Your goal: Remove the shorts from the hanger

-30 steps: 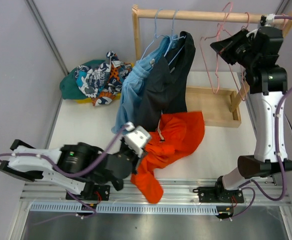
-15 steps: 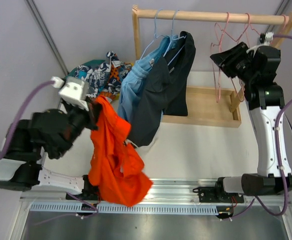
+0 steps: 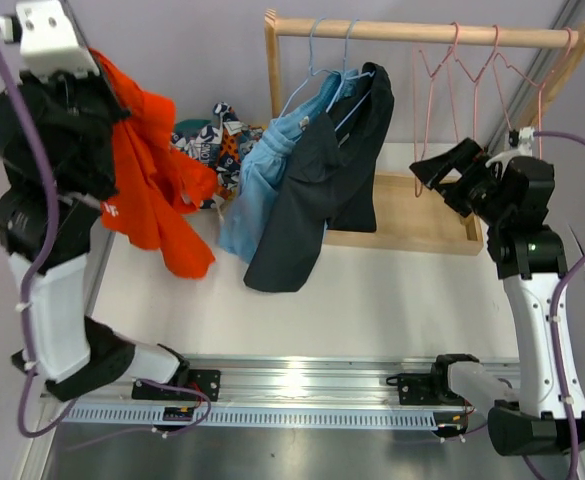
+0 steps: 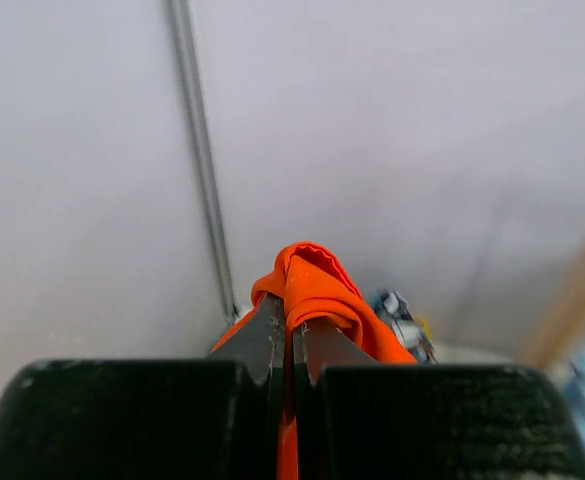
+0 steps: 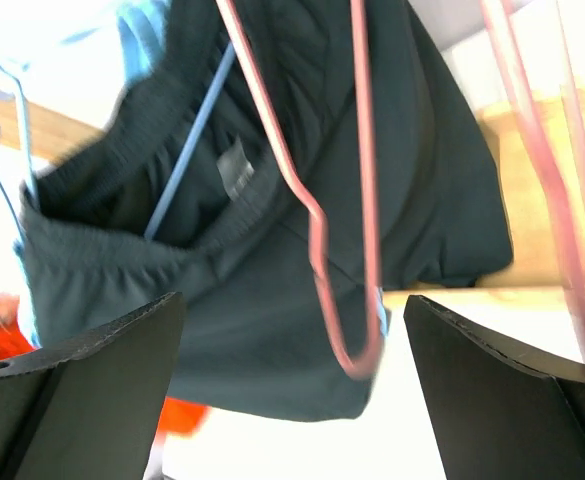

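Next, I close my right gripper on the sloping arm (image 3: 338, 88) (image 5: 23, 140), just below the hook, of the blue hanger that holds the black shorts.
My left gripper (image 4: 292, 312) is shut on the bright orange shorts (image 3: 152, 190) and holds them high at the far left, the cloth hanging above the table. Light blue shorts (image 3: 262, 170) and black shorts (image 3: 322, 170) hang on blue hangers (image 3: 317, 60) from the wooden rail (image 3: 412, 32). Patterned shorts (image 3: 207, 140) lie heaped on dark green ones (image 3: 187, 128) at the back left. My right gripper (image 3: 437, 165) stands open below the pink hangers (image 3: 452, 80). In the right wrist view a pink hanger's loop (image 5: 347, 350) hangs between the wide jaws, in front of the black shorts (image 5: 272, 280).
The rail's wooden base tray (image 3: 422, 215) lies on the table behind my right gripper, with an upright post (image 3: 272, 70) at the rail's left end. Grey walls close in at the left and back. A metal rail (image 3: 302, 380) runs along the near edge.
My left arm swung up and leftward, lifting the orange shorts off the table. My right gripper opened, let go of the pink hanger and dropped down from the rail.
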You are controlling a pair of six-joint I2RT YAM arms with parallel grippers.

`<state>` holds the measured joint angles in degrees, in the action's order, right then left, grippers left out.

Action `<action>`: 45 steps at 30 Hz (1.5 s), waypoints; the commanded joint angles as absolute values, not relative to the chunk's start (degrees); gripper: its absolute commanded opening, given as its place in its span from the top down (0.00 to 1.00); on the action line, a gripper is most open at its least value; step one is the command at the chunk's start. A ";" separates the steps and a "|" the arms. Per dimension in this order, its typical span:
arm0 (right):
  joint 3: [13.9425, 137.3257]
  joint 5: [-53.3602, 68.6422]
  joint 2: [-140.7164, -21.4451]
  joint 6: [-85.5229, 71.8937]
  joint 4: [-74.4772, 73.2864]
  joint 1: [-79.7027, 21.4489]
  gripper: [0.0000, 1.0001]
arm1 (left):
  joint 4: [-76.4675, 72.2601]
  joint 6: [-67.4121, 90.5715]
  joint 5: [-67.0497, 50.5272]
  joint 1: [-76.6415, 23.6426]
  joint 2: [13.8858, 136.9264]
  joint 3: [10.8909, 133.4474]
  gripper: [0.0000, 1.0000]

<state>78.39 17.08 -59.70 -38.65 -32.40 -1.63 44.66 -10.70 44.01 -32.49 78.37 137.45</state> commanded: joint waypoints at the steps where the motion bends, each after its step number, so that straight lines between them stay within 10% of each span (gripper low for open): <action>1: 72.53 20.38 -55.64 -36.82 -29.19 -1.23 0.01 | 30.03 -13.72 31.96 -21.82 84.27 143.27 1.00; 13: 49.94 27.86 -47.38 -36.48 -17.40 -4.92 0.01 | -1.49 -0.48 17.42 -5.37 105.46 149.50 1.00; 25: 46.84 28.74 -41.41 -35.42 -9.84 -8.35 0.01 | -6.10 14.84 6.78 -0.18 115.04 115.24 0.98; 28: 48.16 28.83 -39.82 -35.07 -10.11 -8.61 0.01 | -0.28 18.01 3.44 -0.18 117.42 113.30 0.82; 30: 49.39 28.74 -38.41 -35.07 -10.63 -8.61 0.01 | 6.93 20.29 3.34 -0.18 117.68 112.68 0.30; 32: 50.53 28.65 -37.19 -35.33 -11.95 -8.79 0.01 | 9.22 21.70 2.99 1.40 116.37 109.43 0.01; 45: 69.33 28.30 -42.61 -37.36 -10.03 -13.08 0.01 | 21.96 21.01 0.44 1.23 84.84 96.77 0.01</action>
